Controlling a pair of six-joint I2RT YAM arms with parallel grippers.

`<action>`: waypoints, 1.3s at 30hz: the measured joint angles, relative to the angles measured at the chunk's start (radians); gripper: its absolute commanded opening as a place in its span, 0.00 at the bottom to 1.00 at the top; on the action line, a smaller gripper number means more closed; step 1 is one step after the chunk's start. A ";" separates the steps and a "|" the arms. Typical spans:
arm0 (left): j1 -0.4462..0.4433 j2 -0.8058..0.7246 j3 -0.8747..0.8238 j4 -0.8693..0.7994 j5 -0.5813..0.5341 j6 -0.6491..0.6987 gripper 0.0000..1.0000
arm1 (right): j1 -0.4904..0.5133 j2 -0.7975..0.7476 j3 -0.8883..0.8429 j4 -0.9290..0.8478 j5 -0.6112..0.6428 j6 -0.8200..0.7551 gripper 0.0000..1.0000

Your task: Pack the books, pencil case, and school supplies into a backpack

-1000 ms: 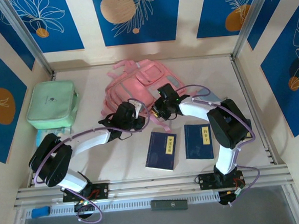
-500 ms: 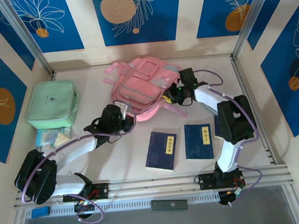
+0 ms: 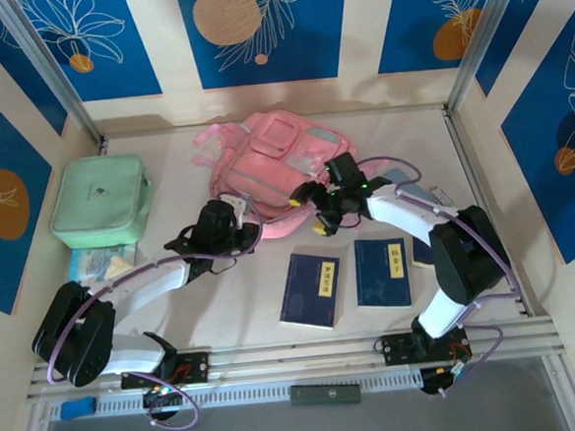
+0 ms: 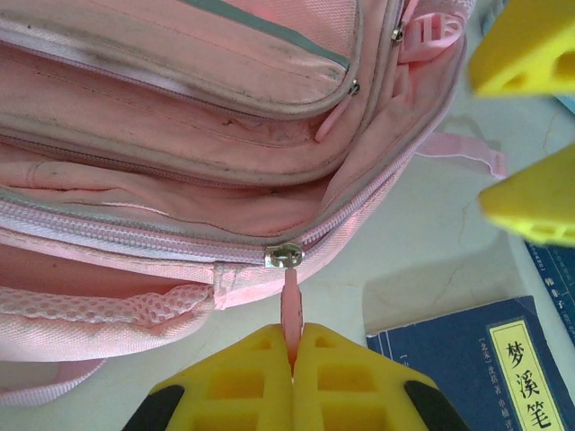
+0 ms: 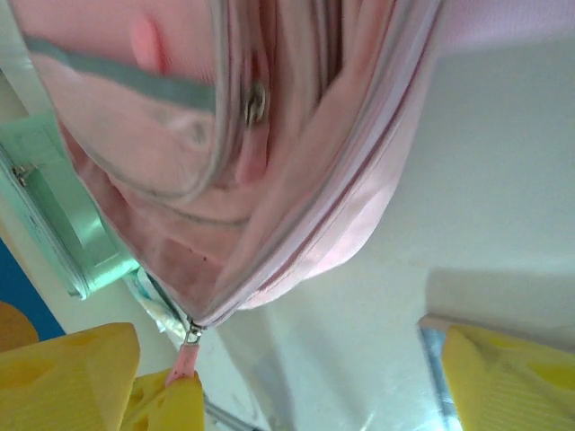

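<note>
Only the robot's left gripper holds the backpack, by its zipper pull, so next the right gripper grips the backpack's rim [image 4: 375,190] to steady it before the robot draws the zip.
The pink backpack [image 3: 269,158] lies at the back middle of the table, its main zip partly undone [image 4: 180,211]. My left gripper [image 4: 292,346] is shut on the pink zipper pull [image 4: 291,301] at the bag's near edge, seen from above [image 3: 249,221]. My right gripper [image 3: 310,208] stands open just right of it, nothing between its fingers [image 5: 72,377]; the bag's rim [image 5: 296,180] lies ahead of it. Two navy books [image 3: 310,289] [image 3: 382,272] lie flat in front. A grey-blue piece, possibly the pencil case [image 3: 403,180], is mostly hidden under my right arm.
A mint green square bag [image 3: 99,199] sits at the back left with a pale packet [image 3: 98,260] in front of it. Patterned walls close in the back and both sides. A metal rail [image 3: 297,358] runs along the near edge.
My right gripper opened wide at the backpack's near edge. The backpack shifted slightly. My left gripper stayed shut on the zipper pull.
</note>
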 measured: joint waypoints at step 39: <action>0.075 -0.079 0.016 -0.198 -0.050 -0.037 0.00 | -0.179 0.145 0.321 -0.233 -0.134 -0.427 0.79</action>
